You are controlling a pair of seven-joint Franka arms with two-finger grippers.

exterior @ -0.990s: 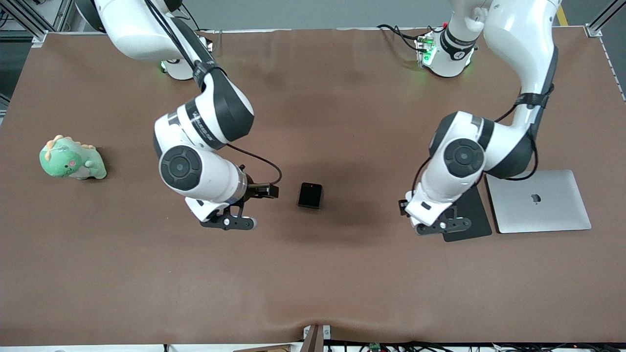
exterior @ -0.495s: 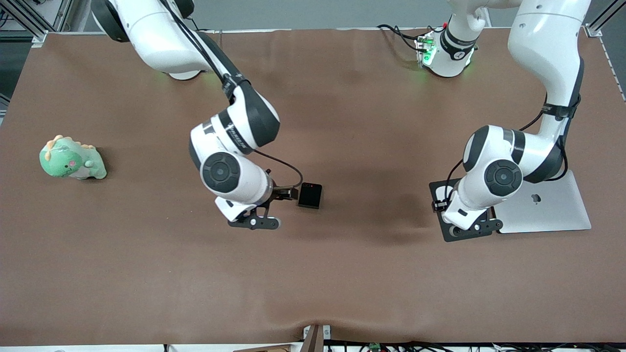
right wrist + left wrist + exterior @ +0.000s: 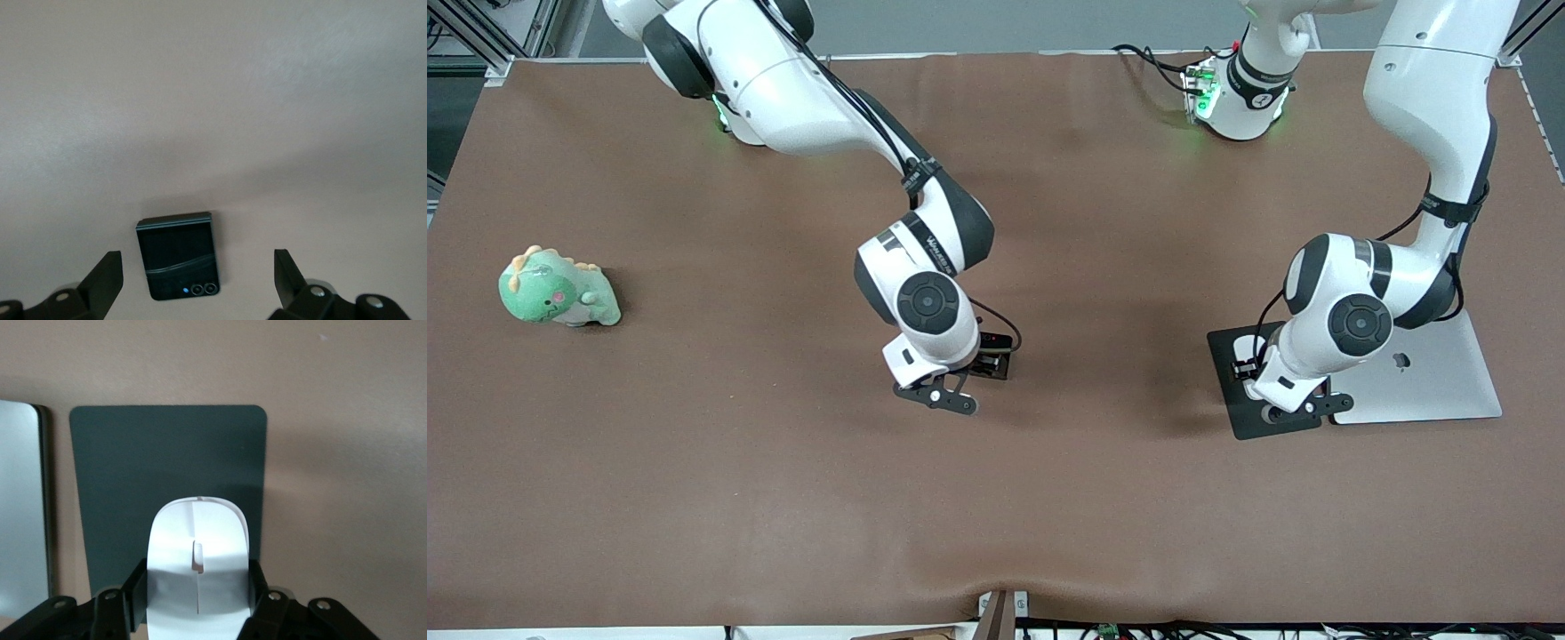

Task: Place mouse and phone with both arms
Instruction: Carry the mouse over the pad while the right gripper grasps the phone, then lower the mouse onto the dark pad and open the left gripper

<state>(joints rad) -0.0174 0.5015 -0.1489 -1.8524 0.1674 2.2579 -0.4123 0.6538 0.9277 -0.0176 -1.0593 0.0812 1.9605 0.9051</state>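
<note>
My left gripper is going to set the white mouse down on the middle of the dark grey pad (image 3: pixel 1266 386) (image 3: pixel 175 513).
The black phone (image 3: pixel 179 257) lies flat on the brown table, and a corner of it shows under the right arm's hand in the front view (image 3: pixel 999 363). My right gripper (image 3: pixel 197 280) hangs just over the phone, open, one finger on each side, not touching it; it also shows in the front view (image 3: pixel 980 363). My left gripper (image 3: pixel 198 587) is shut on the white mouse (image 3: pixel 198 553) and holds it over the dark grey pad (image 3: pixel 167 467). In the front view the left gripper (image 3: pixel 1249 372) is over that pad (image 3: pixel 1225 345) and hides only part of the mouse.
A closed silver laptop (image 3: pixel 1432 382) lies beside the pad at the left arm's end, and its edge shows in the left wrist view (image 3: pixel 20 513). A green plush dinosaur (image 3: pixel 556 289) sits at the right arm's end of the table.
My right arm has swung toward the left arm's end, from beside the phone to over it. My left arm has moved with the mouse toward the laptop, over the pad.
</note>
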